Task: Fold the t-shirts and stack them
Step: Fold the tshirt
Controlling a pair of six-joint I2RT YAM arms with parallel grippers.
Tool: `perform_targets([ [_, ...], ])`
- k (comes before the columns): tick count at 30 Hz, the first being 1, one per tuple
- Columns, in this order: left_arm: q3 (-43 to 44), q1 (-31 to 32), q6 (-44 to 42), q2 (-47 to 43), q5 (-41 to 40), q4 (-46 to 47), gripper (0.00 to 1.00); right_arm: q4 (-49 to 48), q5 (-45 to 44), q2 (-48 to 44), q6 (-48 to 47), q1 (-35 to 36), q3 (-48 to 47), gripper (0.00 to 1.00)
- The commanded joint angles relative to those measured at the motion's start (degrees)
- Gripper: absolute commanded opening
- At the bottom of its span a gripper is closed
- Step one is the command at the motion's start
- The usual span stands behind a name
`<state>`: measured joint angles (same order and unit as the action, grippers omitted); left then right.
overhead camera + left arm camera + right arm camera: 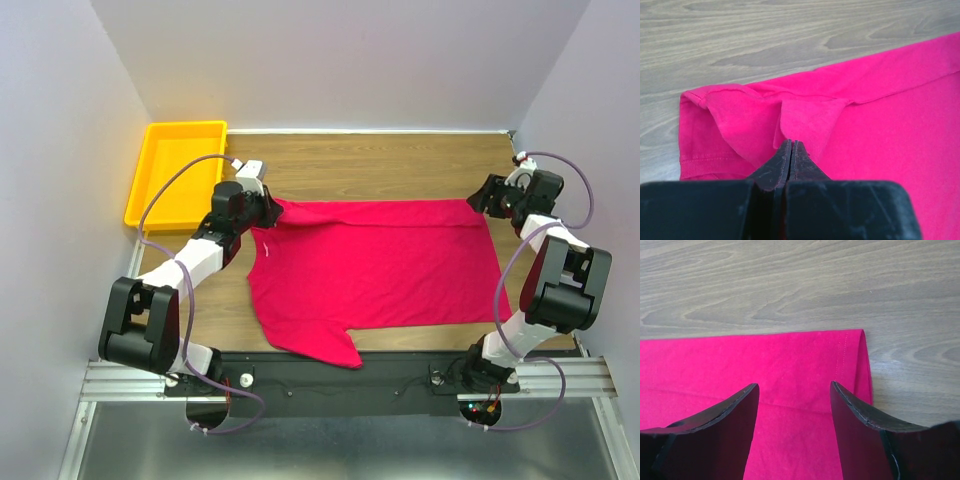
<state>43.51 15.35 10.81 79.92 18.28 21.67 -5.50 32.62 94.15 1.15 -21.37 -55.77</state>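
Note:
Next, my left gripper releases the held flap on the spread crimson t-shirt (277, 261) beside its small white tag.
The crimson t-shirt (380, 265) lies spread on the wooden table, its far edge folded over towards me. My left gripper (268, 212) is at the shirt's far left corner. In the left wrist view the jaws (791, 142) are pressed together, and a flap of the shirt (805, 117) is drawn up into their tips. My right gripper (480, 200) hovers at the far right corner. Its fingers (795, 385) stand apart over the folded hem (765, 360), with nothing between them.
A yellow plastic tray (175, 170) sits at the far left, just behind the left gripper. White walls close in the table on three sides. Bare wood (380, 160) runs behind the shirt.

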Motion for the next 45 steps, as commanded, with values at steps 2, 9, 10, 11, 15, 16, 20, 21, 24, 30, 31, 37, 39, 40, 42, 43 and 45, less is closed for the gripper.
perform_targets([
  [2,0.26,1.17,-1.58,-1.70,-1.85,-0.22,0.00,-0.57,0.95,0.33,0.00,-0.70,-0.57,0.65],
  [9,0.09,2.57,-1.58,-2.66,-4.22,-1.63,0.00,-0.48,1.48,0.60,-0.09,-1.22,-0.57,0.65],
  [10,0.00,2.66,-1.67,-2.93,-4.39,-1.81,0.00,-0.39,1.48,0.60,-0.09,-1.14,-0.57,0.65],
  [11,-0.17,2.84,-1.49,-3.10,-4.66,-2.16,0.00,-0.39,1.57,0.60,-0.09,-1.22,-0.57,0.65],
  [15,-0.88,3.45,-0.88,-4.33,-5.36,-2.25,0.00,-0.48,1.74,0.77,0.00,-1.31,-0.57,0.65],
  [16,-1.05,3.72,-0.70,-4.68,-5.62,-2.33,0.00,-0.48,1.83,0.86,0.00,-1.31,-0.57,0.65],
  [20,-1.67,4.25,-0.35,-5.47,-6.33,-2.60,0.00,-0.39,1.83,1.04,-0.09,-1.40,-0.57,0.66],
  [21,-1.93,4.51,-0.18,-5.65,-6.59,-2.86,0.00,-0.39,1.83,0.95,-0.09,-1.49,-0.57,0.66],
  [24,-2.20,4.95,0.09,-6.00,-7.47,-3.56,0.00,-0.39,1.92,1.04,-0.09,-1.49,-0.57,0.66],
  [30,-2.81,5.65,0.88,-5.92,-8.26,-4.18,0.00,-0.22,2.01,1.30,-0.09,-1.58,-0.57,0.66],
  [31,-2.81,5.65,0.97,-5.83,-8.26,-4.44,0.00,-0.30,2.01,1.39,-0.01,-1.66,-0.57,0.66],
  [37,-3.25,6.35,1.67,-5.92,-8.44,-4.88,0.00,-0.30,2.01,1.39,-0.09,-1.75,-0.57,0.66],
  [39,-3.17,6.62,1.85,-5.92,-8.79,-5.49,0.00,-0.30,2.10,1.39,-0.01,-1.84,-0.57,0.66],
  [40,-3.08,6.71,1.93,-5.83,-8.79,-5.85,0.00,-0.30,2.18,1.39,0.00,-1.84,-0.57,0.66],
  [42,-3.08,7.05,2.02,-6.00,-8.62,-6.20,0.00,-0.22,2.18,1.39,0.00,-1.92,-0.66,0.66],
  [43,-3.16,7.14,2.11,-6.00,-8.62,-6.38,0.00,-0.22,2.18,1.39,0.00,-1.84,-0.66,0.66],
  [45,-3.34,7.49,2.55,-6.18,-8.53,-6.47,0.00,-0.22,2.18,1.39,0.00,-1.84,-0.57,0.66],
])
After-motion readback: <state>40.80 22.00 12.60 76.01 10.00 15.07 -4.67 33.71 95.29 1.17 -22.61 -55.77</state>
